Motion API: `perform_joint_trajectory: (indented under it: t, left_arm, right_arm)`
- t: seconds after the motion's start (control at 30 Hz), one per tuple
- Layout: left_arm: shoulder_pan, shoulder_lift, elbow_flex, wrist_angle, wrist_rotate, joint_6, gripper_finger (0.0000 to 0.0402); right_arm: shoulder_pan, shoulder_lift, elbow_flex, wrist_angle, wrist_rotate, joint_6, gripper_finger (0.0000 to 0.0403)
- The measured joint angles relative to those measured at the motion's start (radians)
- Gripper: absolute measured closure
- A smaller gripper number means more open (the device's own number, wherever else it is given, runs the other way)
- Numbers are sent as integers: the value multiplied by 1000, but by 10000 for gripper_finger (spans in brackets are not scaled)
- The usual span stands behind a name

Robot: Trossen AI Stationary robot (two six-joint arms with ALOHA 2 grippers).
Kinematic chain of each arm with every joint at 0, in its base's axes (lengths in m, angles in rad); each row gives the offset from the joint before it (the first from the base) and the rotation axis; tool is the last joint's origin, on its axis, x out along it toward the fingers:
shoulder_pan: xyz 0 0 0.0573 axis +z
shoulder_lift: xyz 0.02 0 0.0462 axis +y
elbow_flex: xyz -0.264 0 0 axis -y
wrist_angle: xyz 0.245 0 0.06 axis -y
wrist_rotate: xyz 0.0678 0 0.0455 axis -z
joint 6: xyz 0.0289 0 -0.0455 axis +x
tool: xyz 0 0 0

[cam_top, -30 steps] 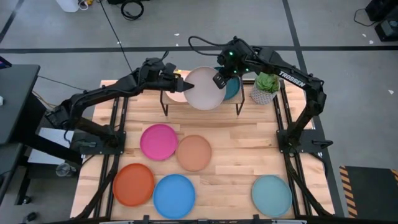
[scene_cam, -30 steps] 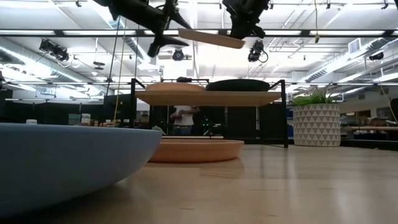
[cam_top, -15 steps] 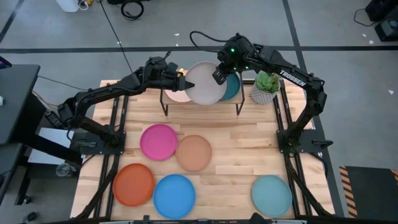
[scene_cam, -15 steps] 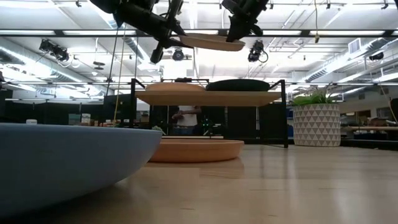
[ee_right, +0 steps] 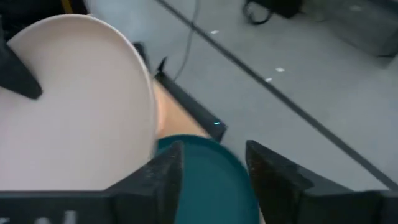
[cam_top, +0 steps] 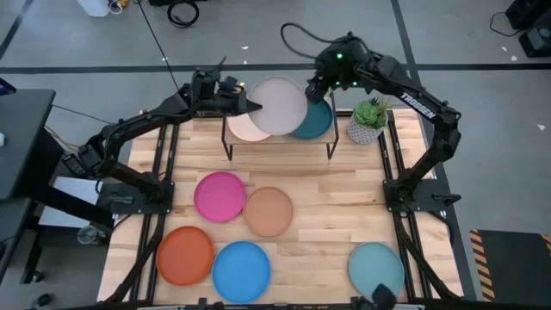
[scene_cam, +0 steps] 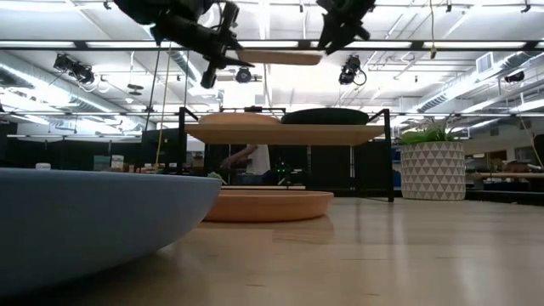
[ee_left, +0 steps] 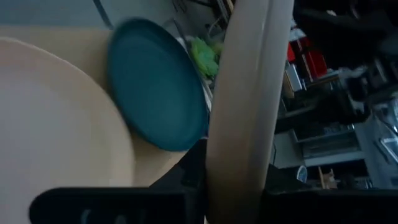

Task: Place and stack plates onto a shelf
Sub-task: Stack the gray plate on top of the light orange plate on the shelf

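I need to release the pale grey plate from my left gripper so that it rests on top of the cream plate (cam_top: 252,119) (ee_left: 43,127) on the shelf.
A pale grey plate (cam_top: 280,105) hangs in the air above the shelf (cam_top: 277,138), with my left gripper (cam_top: 246,105) shut on its left rim. My right gripper (cam_top: 317,86) stands open just past the plate's far right rim, touching nothing. On the shelf top a cream plate (cam_top: 245,129) and a dark teal plate (cam_top: 317,122) rest on their bases. In the low view the held plate (scene_cam: 276,57) sits level, well above the shelf top (scene_cam: 285,133). Pink (cam_top: 219,196), tan (cam_top: 269,211), orange (cam_top: 185,255), blue (cam_top: 241,271) and light teal (cam_top: 376,269) plates lie on the table. My left gripper pinches the pale grey plate's left rim (ee_left: 239,177) between its two fingers, one on each face. The fingers come in about level from the table's left. The plate is held roughly level, lifted clear above the shelf and the plates on it.
A potted plant (cam_top: 368,120) in a white patterned pot stands right of the shelf. The shelf's black legs (cam_top: 228,151) stand at the table's far side. The pink and tan plates lie between the shelf and the plates near the front edge.
My right gripper has opened, let go of the pale grey plate's right rim and drawn back up and toward the far right. My left gripper has taken hold of the left rim. The plate has shifted toward the far edge and levelled out from a tilt.
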Motion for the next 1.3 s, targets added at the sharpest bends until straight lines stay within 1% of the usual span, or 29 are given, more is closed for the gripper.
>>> perform_joint_trajectory:
  t: [0.1,0.2,0.3,0.4,0.6,0.7,0.8,0.83,0.9,1.0,1.13,1.3]
  left_arm:
    - [62,0,0,-36,45,16,342]
    - [117,0,0,-112,85,59,338]
    - [169,-15,0,-199,113,107,341]
    - [201,-52,1,-229,111,132,344]
    - [218,-147,2,-268,5,153,345]
    - [211,-171,21,-376,-69,184,345]
    - [185,-171,80,-509,-182,244,345]
    - [176,-171,95,-534,-215,256,345]
    - [160,-161,113,-553,-240,256,344]
    - [156,-138,118,-594,-230,247,343]
    - [161,-79,117,-638,-182,256,342]
    - [161,-14,117,-592,-102,256,341]
  right_arm:
    - [-15,-32,0,-4,30,-1,191]
    - [-27,-59,0,-15,34,-1,175]
    - [-33,-84,0,-28,34,-1,168]
    - [-34,-100,0,-41,40,-1,168]
    - [-34,-101,0,-45,50,-1,174]
    - [-34,-92,0,-44,48,-1,173]
    - [-34,-90,-1,-40,46,-1,174]
    - [-34,-90,-1,-31,45,-1,174]
    - [-33,-90,-1,-15,45,-1,175]
    - [-33,-90,-1,-6,44,-1,176]
    - [-24,-90,-1,-6,44,-1,176]
    - [-7,-90,-1,-6,42,0,178]
